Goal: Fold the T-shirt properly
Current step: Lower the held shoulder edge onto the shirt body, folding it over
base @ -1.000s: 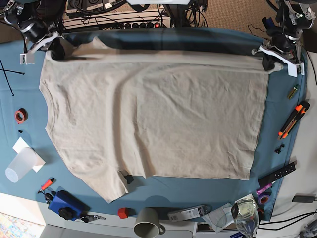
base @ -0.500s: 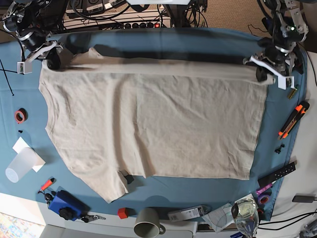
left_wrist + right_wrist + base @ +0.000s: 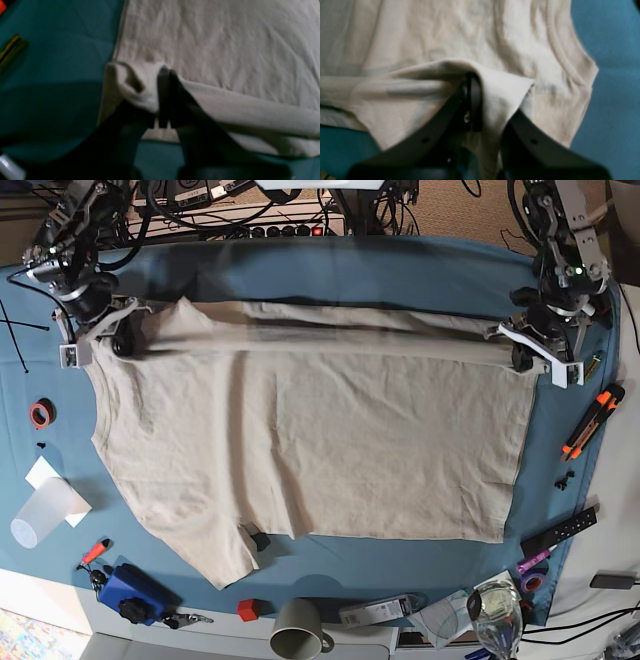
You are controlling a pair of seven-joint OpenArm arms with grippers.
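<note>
Next, my right gripper lets the sleeve go just inside the T-shirt's neck-side border [image 3: 118, 420] [image 3: 563, 93], level with the red tape roll.
The beige T-shirt [image 3: 310, 430] lies spread over the teal table cloth [image 3: 350, 265], neck side at the left. Its far edge is lifted into a long taut fold running between my two grippers. At the fold's right end, my left gripper [image 3: 527, 350] is shut on the hem corner; in the left wrist view its black fingers [image 3: 165, 82] pinch bunched fabric [image 3: 225, 100]. My right gripper [image 3: 118, 340] holds the left end by the sleeve. The right wrist view shows it [image 3: 471, 82] shut on a raised flap of the shirt [image 3: 505, 92].
Along the right edge lie an orange cutter [image 3: 593, 420], a green pen [image 3: 593, 364] and a black remote [image 3: 558, 532]. A red tape roll [image 3: 40, 414] and a plastic cup [image 3: 40, 515] are at left. A mug [image 3: 297, 628], a red cube [image 3: 248, 610], a blue gadget [image 3: 132, 592] and a glass [image 3: 495, 610] line the front.
Both grippers have moved toward the front of the table, dragging the shirt's far edge over the body. More teal cloth shows behind the fold.
</note>
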